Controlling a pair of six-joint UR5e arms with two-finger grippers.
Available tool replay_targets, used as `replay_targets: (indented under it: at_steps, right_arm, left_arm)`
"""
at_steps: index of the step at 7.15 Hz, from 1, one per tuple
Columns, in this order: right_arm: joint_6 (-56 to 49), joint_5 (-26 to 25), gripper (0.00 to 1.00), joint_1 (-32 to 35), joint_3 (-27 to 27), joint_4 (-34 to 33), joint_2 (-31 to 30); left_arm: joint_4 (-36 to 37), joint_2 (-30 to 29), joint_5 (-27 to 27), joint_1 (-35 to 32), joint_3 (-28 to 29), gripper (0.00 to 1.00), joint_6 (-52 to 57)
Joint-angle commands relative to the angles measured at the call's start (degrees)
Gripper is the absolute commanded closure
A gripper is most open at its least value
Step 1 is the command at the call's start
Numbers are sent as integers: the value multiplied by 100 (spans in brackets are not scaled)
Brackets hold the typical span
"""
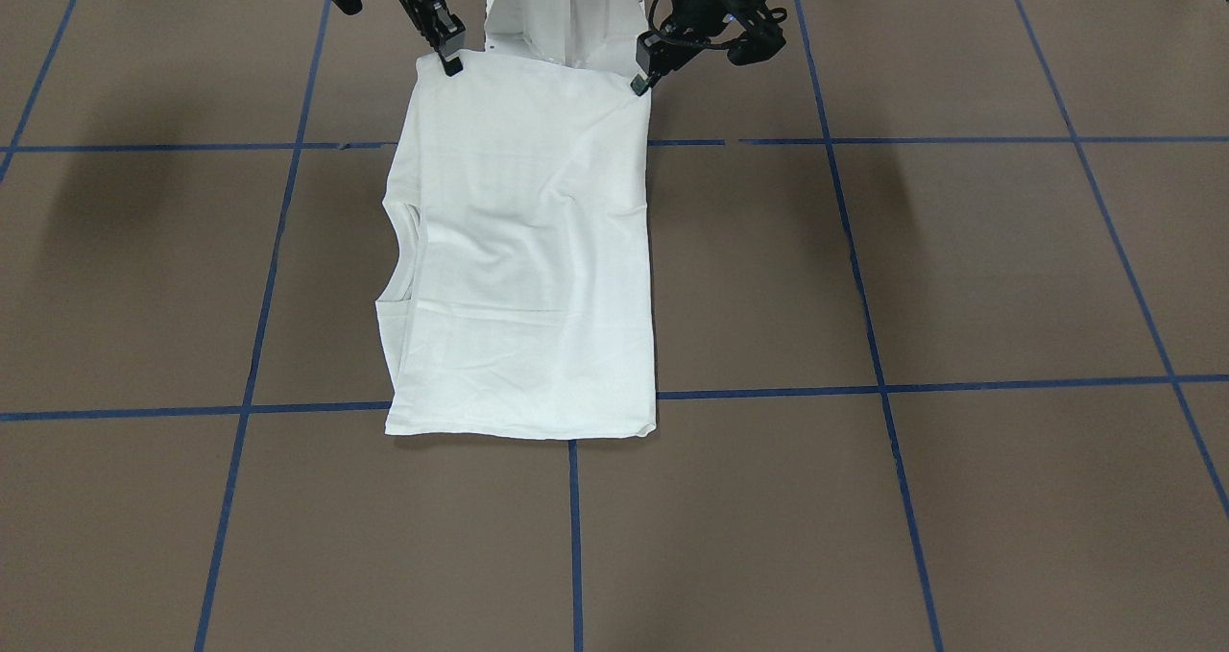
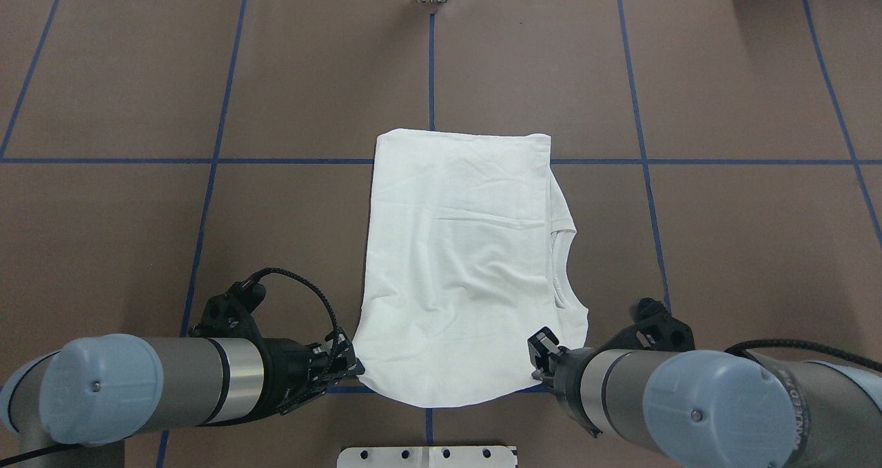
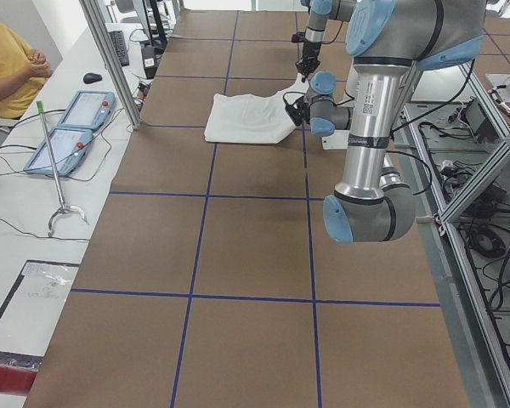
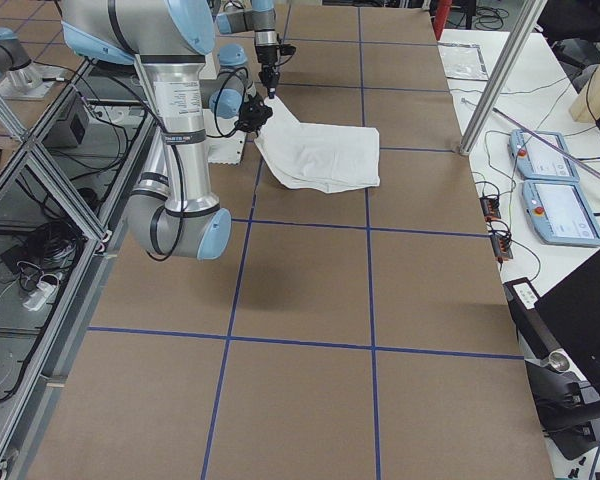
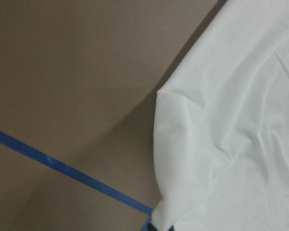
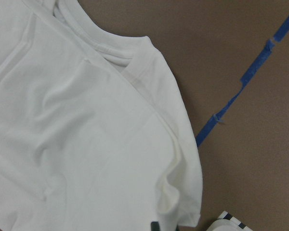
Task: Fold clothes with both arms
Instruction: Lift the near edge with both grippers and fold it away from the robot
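Next, my left gripper releases the shirt's corner on its far end [image 1: 636,387], by the straight edge that meets the blue tape.
The white shirt [image 1: 528,249] lies folded into a tall rectangle in the middle of the table [image 2: 103,234], with its ribbed collar [image 6: 115,53] on the robot's right. My left gripper [image 2: 348,361] is shut on the shirt's near left corner. The right gripper [image 2: 541,354] is shut on the near right corner. In the front-facing view the left gripper [image 1: 641,81] and right gripper [image 1: 449,61] hold these corners slightly raised off the table. Between them the near edge sags in a curve. Cloth [image 5: 231,120] fills the right of the left wrist view.
The white metal pedestal [image 1: 562,9] stands just behind the held edge, between the arms. Blue tape lines [image 2: 207,199] grid the brown table. Two teach pendants [image 3: 68,127] lie on a side bench, where a person in yellow [image 3: 8,59] sits.
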Motion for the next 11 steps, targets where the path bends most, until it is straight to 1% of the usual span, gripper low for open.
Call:
replay_targets:
  at_steps: [1, 2, 3, 4, 5, 6, 7, 8, 9, 10, 11]
  right_arm:
    - [-454, 808, 100, 1023, -193, -36, 226]
    - [-788, 1066, 100, 1472, -552, -44, 541]
    - [-1253, 1294, 100, 1964, -1199, 8, 953]
    - [-1832, 1462, 100, 2282, -1867, 52, 1296]
    - [-2160, 1594, 100, 2573, -2378, 87, 1552]
    - [-2433, 1735, 100, 2802, -2949, 244, 1816]
    - [-2479, 1823, 100, 2943, -3538, 629, 2001]
    - [-2601, 1868, 100, 3058, -4144, 998, 2247]
    - [-3011, 1981, 100, 3277, -4750, 1202, 2519]
    - [-3633, 2426, 100, 3679, -5539, 1578, 2713]
    - [-3953, 2404, 1, 3796, -6426, 2478, 2959]
  left_arm:
    - [504, -844, -41, -693, 266, 100, 755]
    - [620, -1320, -50, -1055, 843, 100, 1013]
    - [586, -1603, -155, -1424, 1249, 100, 1251]
    - [560, -1806, -260, -1723, 1636, 100, 1645]
    - [525, -2043, -252, -1918, 2170, 100, 1875]
    - [333, -2245, -252, -2085, 2672, 100, 2086]
    - [-60, -2317, -252, -2191, 3077, 100, 2097]
    - [-395, -2527, -252, -2314, 3638, 100, 2106]
    - [-590, -2764, -244, -2437, 4157, 100, 2236]
    - [-1131, -3192, -235, -2725, 5206, 70, 2464]
    - [-1624, -3301, -226, -2963, 5861, 46, 2745]
